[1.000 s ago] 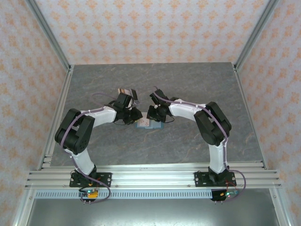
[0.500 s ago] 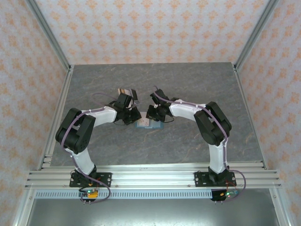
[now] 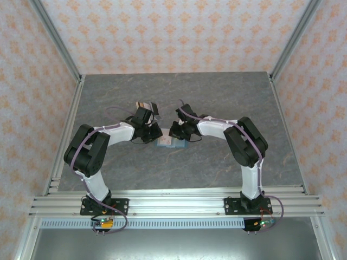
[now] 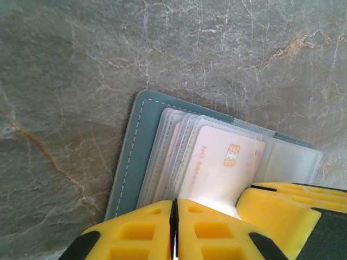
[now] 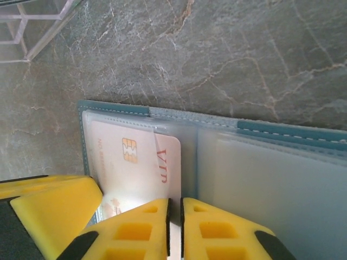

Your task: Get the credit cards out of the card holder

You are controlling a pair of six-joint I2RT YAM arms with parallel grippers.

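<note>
The credit card's loose end shows below the gap between the right gripper's fingers, so the robot's right gripper will open and pinch its exposed edge [image 5: 180, 176] before it pulls.
The card holder [image 3: 170, 143] is a teal bifold wallet lying open on the grey table, with clear sleeves inside [image 4: 135, 146] [image 5: 282, 132]. A pale credit card [image 5: 135, 162] with a gold chip and red lettering sticks partly out of a sleeve [image 4: 217, 168]. My right gripper [image 5: 174, 199] [image 3: 175, 133] is closing on that card's near corner, with only a slit between its yellow fingers. My left gripper [image 4: 174, 201] [image 3: 155, 134] is shut, its tips at the near edge of the sleeves. Each wrist view shows the other gripper's yellow finger alongside.
The grey stone-patterned table [image 3: 217, 92] spreads all round the wallet. Metal frame posts and patterned walls [image 3: 173, 32] close it in at the left, right and back. A rail [image 3: 173, 203] with both arm bases runs along the near edge.
Both grippers have narrowed their jaws at the wallet. The right wrist has edged slightly; the left arm and the wallet stay where they were.
</note>
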